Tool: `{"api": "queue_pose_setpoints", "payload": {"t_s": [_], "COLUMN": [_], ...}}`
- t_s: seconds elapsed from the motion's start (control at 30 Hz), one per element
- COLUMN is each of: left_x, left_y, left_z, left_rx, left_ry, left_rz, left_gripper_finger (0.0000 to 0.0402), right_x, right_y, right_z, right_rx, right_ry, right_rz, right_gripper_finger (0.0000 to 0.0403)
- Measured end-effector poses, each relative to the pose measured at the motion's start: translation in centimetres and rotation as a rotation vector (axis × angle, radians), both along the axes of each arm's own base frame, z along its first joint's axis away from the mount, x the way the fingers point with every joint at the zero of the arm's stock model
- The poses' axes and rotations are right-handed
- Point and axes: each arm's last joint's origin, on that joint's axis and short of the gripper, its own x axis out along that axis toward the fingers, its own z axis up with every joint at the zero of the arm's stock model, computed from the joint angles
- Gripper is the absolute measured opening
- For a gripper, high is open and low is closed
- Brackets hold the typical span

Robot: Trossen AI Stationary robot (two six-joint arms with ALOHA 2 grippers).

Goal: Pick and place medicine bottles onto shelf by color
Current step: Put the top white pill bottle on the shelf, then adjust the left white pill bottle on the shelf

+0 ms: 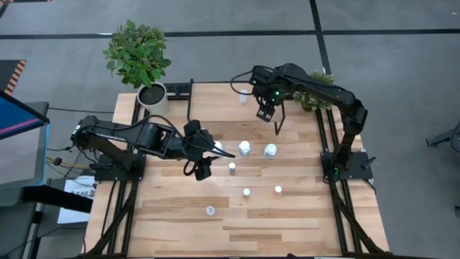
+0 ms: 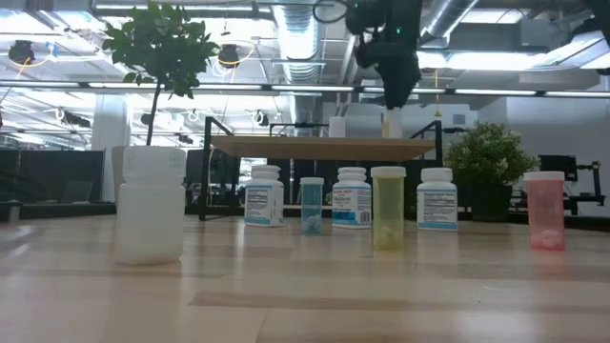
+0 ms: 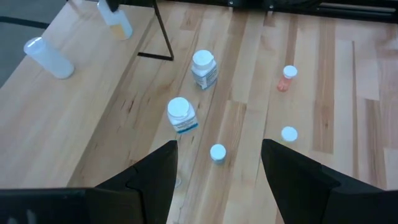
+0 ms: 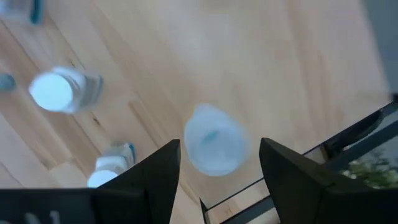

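Note:
The robot's left gripper should next move to the shelf's top [image 1: 237,106] [image 3: 66,99], close beside the white bottle standing on it, and close there.
The shelf [image 2: 286,147] stands at the table's far side. On it are a white bottle [image 2: 336,127] and a small yellowish bottle [image 2: 391,124]. My right gripper [image 2: 393,100] is open right above the yellowish bottle, and its fingers flank the bottle's pale cap [image 4: 214,146] in the right wrist view. My left gripper [image 1: 201,164] is open and empty above the table's middle. A small pale-blue bottle [image 3: 217,152] stands just ahead of it. Several more bottles stand on the table, among them three white labelled ones [image 1: 245,148] [image 1: 270,150] and a pink one [image 2: 545,210]. My right gripper comes at the yellowish bottle's cap end [image 2: 391,115] from above, pointing down, with one finger on each side. I cannot tell whether the fingers touch it. The bottle stands upright on the shelf.
A potted plant in a white pot [image 1: 152,94] stands at the far left corner and a smaller plant [image 1: 316,97] at the far right. A white bottle [image 1: 210,210] stands alone near the front edge. The shelf's black legs [image 3: 163,34] rise from the table.

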Motion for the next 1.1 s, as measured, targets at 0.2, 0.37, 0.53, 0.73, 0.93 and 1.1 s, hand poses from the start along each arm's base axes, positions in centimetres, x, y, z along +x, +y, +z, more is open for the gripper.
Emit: {"api": "queue_pose_setpoints", "payload": {"t_s": [0.2, 0.37, 0.53, 0.73, 0.93, 1.1], "left_x": [0.0, 0.0, -0.1, 0.9, 4.1, 6.9], "left_y": [0.0, 0.1, 0.5, 3.6, 9.4, 13.1], "left_z": [0.0, 0.0, 0.1, -0.2, -1.9, -4.4], "left_rx": [0.0, 0.016, 0.097, 0.153, 0.151, 0.124], "left_ry": [0.0, -0.004, -0.021, -0.003, -0.043, -0.008], "left_rz": [0.0, 0.015, 0.099, 0.2, 0.393, 0.335], "left_gripper_finger": [0.022, 0.022, 0.022, 0.0212, 0.0173, 0.0109], "right_x": [0.6, 2.7, 3.5, -1.0, -6.6, -11.6], "right_y": [0.7, 1.1, 2.1, 5.3, 10.4, 14.7], "right_z": [4.5, 6.5, 6.9, 10.9, 15.0, 17.1], "right_rx": [-0.093, -0.207, -0.22, -0.208, -0.176, -0.091], "right_ry": [-0.185, -0.42, -0.476, -0.559, -0.712, -0.828], "right_rz": [0.028, 0.068, 0.09, 0.067, 0.113, 0.202], "right_gripper_finger": [0.0238, 0.0238, 0.0237, 0.0222, 0.0199, 0.0178]}}
